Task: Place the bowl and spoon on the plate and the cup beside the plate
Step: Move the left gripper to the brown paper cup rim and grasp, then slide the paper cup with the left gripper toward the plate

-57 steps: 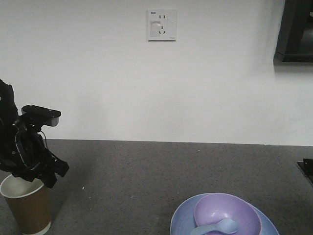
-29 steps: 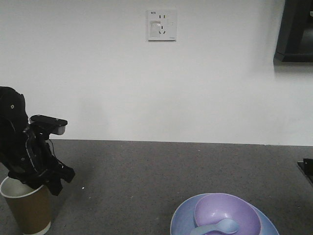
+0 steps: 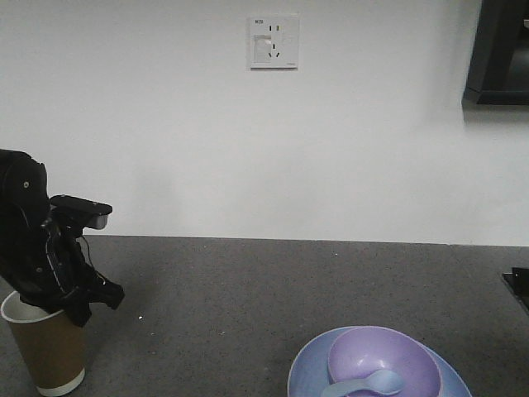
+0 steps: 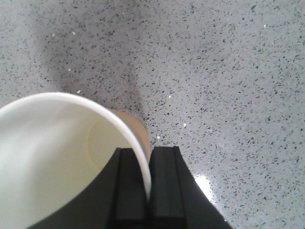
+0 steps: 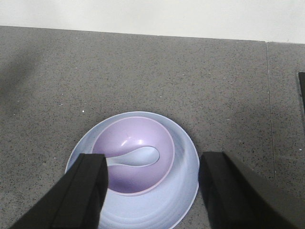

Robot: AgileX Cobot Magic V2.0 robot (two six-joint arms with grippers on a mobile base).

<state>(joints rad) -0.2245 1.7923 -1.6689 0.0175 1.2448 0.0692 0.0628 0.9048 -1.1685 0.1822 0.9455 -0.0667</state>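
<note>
Next, my left gripper releases the brown paper cup at the front of the counter, next to the pale blue plate [image 3: 239, 390].
The brown paper cup [image 3: 45, 351] stands upright at the front left of the dark counter. My left gripper [image 3: 70, 308] is shut on its right rim. In the left wrist view one finger is inside the cup [image 4: 57, 157] and one outside, with the left gripper [image 4: 147, 155] pinching the white rim. The lavender bowl [image 3: 388, 357] sits on the pale blue plate [image 3: 304, 374] at the front right, with the spoon [image 3: 368, 384] lying in the bowl. My right gripper [image 5: 152, 164] hangs open above the plate [image 5: 183, 188], bowl [image 5: 128, 136] and spoon [image 5: 138, 156], touching none of them.
A white wall with a socket [image 3: 274, 41] rises behind the counter. A dark cabinet [image 3: 500, 50] hangs at the upper right. A black object [image 3: 517, 285] sits at the counter's right edge, also seen as the black object [image 5: 301, 95] in the right wrist view.
My left arm has shifted a little to the right and turned, still on the cup's rim. The cup has shifted slightly, and its pale base still shows. Plate, bowl and spoon have not moved.
</note>
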